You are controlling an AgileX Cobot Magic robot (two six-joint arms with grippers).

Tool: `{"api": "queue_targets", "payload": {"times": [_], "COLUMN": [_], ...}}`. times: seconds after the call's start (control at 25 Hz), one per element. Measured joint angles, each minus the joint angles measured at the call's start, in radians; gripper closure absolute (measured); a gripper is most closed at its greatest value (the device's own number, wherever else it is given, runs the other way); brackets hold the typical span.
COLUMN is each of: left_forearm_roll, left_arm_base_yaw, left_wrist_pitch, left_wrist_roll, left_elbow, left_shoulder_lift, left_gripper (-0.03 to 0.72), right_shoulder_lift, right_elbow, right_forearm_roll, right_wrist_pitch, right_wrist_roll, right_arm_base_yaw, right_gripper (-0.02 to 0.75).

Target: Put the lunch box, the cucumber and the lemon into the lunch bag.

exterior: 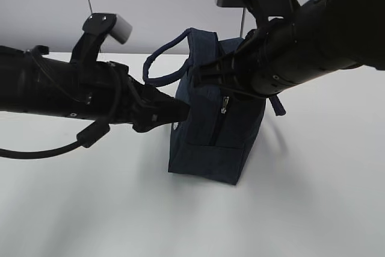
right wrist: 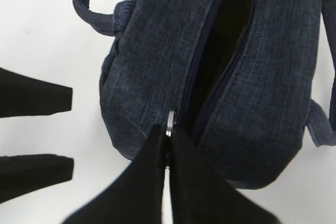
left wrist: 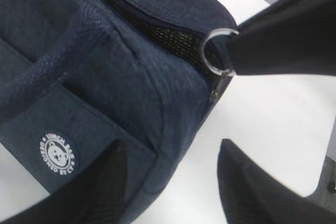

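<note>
My right gripper has the silver ring pull against the end of the lunch bag. It will let go of it there, at the zipper's lower end (exterior: pixel 222 136).
The dark navy lunch bag (exterior: pixel 204 148) stands upright on the white table, its top zipper partly open onto a dark inside (right wrist: pixel 226 51). My right gripper (right wrist: pixel 168 129) is shut on the silver ring pull (right wrist: pixel 170 121) at the bag's end. The left wrist view shows the ring (left wrist: pixel 205 56) too. In the exterior view the right gripper (exterior: pixel 227 91) is at the bag's top edge. My left gripper (left wrist: pixel 173 182) is open at the bag's lower corner (left wrist: pixel 131 77), one finger in front of the bag's side, the other over the table. The lunch box, cucumber and lemon are out of view.
The bag's loop handles (exterior: pixel 162 58) stick up and to the side. A round white logo (left wrist: pixel 56 155) is on the bag's side. The left gripper's two fingers (right wrist: pixel 37 100) show left of the bag in the right wrist view. White table (exterior: pixel 90 209) lies around the bag.
</note>
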State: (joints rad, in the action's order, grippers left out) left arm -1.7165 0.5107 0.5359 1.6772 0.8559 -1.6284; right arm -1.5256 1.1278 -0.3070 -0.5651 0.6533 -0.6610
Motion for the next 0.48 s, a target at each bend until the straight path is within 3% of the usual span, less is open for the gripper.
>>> {"api": "queue_targets", "payload": {"times": [0.48], "left_forearm_roll": [-0.016], "left_arm_base_yaw": [0.000], "left_wrist_pitch": [0.041], "left_wrist_roll": [0.023], "left_elbow": [0.084], "left_shoulder_lift": [-0.111], "left_gripper": [0.302], "right_shoulder_lift": [0.000], "right_elbow": [0.000], "right_forearm_roll": [-0.002], "right_wrist_pitch": [0.002], "right_wrist_roll": [0.000], "right_arm_base_yaw": [0.000], "right_gripper": [0.738]}}
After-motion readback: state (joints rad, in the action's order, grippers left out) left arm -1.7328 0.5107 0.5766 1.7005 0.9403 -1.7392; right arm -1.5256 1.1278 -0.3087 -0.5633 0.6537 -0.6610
